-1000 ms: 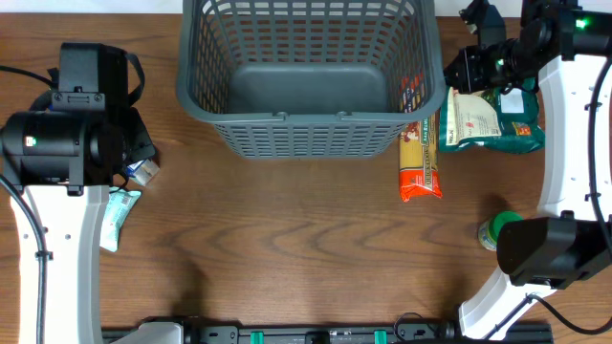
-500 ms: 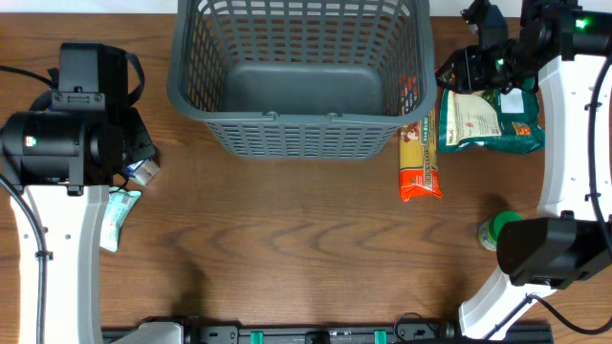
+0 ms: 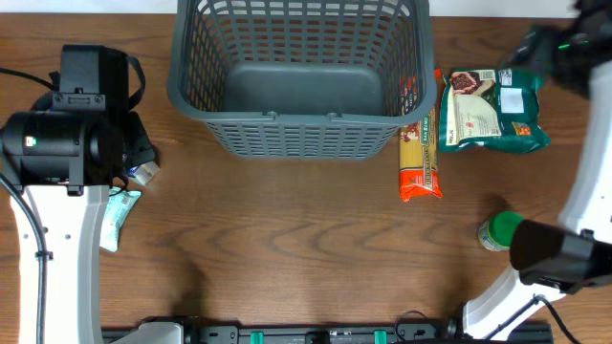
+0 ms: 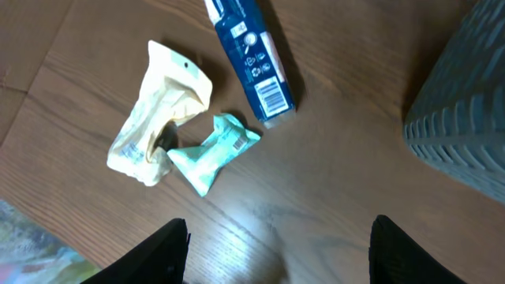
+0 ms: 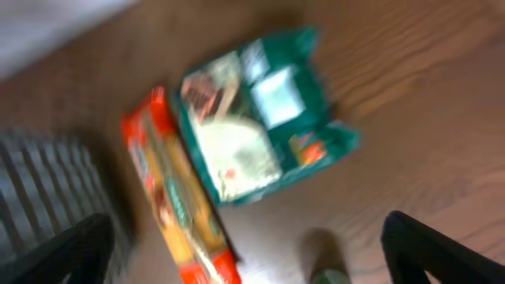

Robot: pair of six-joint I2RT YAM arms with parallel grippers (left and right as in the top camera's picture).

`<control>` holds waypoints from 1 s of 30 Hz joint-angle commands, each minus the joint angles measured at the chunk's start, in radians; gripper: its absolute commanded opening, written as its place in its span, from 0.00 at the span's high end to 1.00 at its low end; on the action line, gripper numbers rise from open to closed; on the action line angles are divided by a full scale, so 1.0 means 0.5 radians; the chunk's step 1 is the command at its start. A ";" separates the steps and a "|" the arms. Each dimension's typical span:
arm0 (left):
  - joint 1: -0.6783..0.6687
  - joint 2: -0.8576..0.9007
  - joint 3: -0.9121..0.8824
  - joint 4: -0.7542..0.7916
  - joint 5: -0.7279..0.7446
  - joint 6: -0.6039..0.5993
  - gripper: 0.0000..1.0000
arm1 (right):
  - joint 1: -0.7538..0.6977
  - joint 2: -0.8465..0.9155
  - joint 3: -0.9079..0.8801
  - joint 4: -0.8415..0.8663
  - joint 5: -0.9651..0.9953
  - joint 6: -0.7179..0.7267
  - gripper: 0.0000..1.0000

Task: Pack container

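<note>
I need to close my right gripper on the white-label end (image 3: 520, 105) (image 5: 300, 104) of the green bag, the end farther from the orange pasta packet.
The container (image 3: 287, 117), a large dark grey lattice basket, stands at the table's back centre with nothing inside. Its wall shows at the right edge of the left wrist view (image 4: 465, 118) and at the left of the right wrist view (image 5: 39, 181). My right gripper (image 5: 252, 252) is open, high above an orange pasta packet (image 5: 177, 213) and a green bag (image 5: 260, 150). In the overhead view it is a blur at the back right (image 3: 555, 48). My left gripper (image 4: 276, 256) is open over bare wood, holding nothing.
The pasta packet (image 3: 419, 158) lies against the basket's right wall, with the green bag (image 3: 492, 110) beside it. A green-capped jar (image 3: 499, 231) stands nearer the front. A blue box (image 4: 251, 55), a cream pouch (image 4: 162, 110) and a small teal packet (image 4: 213, 150) lie at the left.
The basket slid a little to the left. My right gripper opened and swung away from the basket's right rim, uncovering the green bag. The left arm has not moved.
</note>
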 commanded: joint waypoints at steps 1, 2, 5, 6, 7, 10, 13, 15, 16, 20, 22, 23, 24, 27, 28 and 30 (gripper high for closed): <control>0.010 0.009 0.008 -0.019 -0.024 0.026 0.44 | -0.098 -0.031 0.092 0.011 -0.027 -0.063 0.01; 0.010 0.008 0.008 -0.021 -0.024 0.026 0.44 | -0.126 -0.022 0.075 0.027 -0.101 -0.183 0.01; 0.010 0.008 0.008 -0.021 -0.024 0.026 0.44 | -0.205 0.035 0.006 0.051 -0.360 -0.533 0.01; 0.010 0.009 0.008 -0.018 -0.024 0.026 0.44 | -0.243 0.073 -0.013 0.058 -0.404 -0.584 0.01; 0.010 0.009 0.008 -0.014 -0.024 0.026 0.44 | -0.282 0.122 -0.022 0.067 -0.420 -0.600 0.01; 0.010 0.009 0.008 -0.006 -0.024 0.025 0.44 | -0.401 0.305 -0.022 0.120 -0.563 -0.641 0.01; 0.010 0.009 0.008 0.005 -0.024 0.025 0.44 | -0.478 0.504 -0.022 0.149 -0.803 -0.829 0.01; 0.010 0.009 0.008 0.016 -0.024 0.026 0.44 | -0.503 0.629 -0.022 0.166 -0.832 -0.922 0.01; 0.010 0.009 0.008 0.018 -0.024 0.026 0.44 | -0.511 0.686 -0.022 0.180 -0.831 -0.951 0.01; 0.010 0.009 0.008 0.018 -0.024 0.026 0.44 | -0.531 0.896 -0.022 0.256 -0.853 -1.089 0.01; 0.010 0.009 0.008 0.018 -0.024 0.026 0.44 | -0.530 0.969 -0.022 0.294 -0.893 -1.112 0.01; 0.010 0.009 0.008 0.018 -0.024 0.026 0.44 | -0.529 1.013 -0.022 0.326 -0.937 -1.112 0.01; 0.009 0.009 0.008 0.017 -0.024 0.026 0.44 | -0.529 1.041 -0.022 0.346 -0.970 -1.112 0.01; 0.010 0.009 0.008 0.002 -0.024 0.031 0.44 | -0.525 1.128 -0.022 0.418 -1.004 -1.111 0.01; 0.010 0.009 0.008 -0.001 -0.024 0.035 0.44 | -0.525 1.158 -0.022 0.434 -1.004 -1.112 0.01; 0.010 0.009 0.008 -0.006 -0.024 0.034 0.44 | -0.525 1.216 -0.022 0.449 -1.004 -1.112 0.01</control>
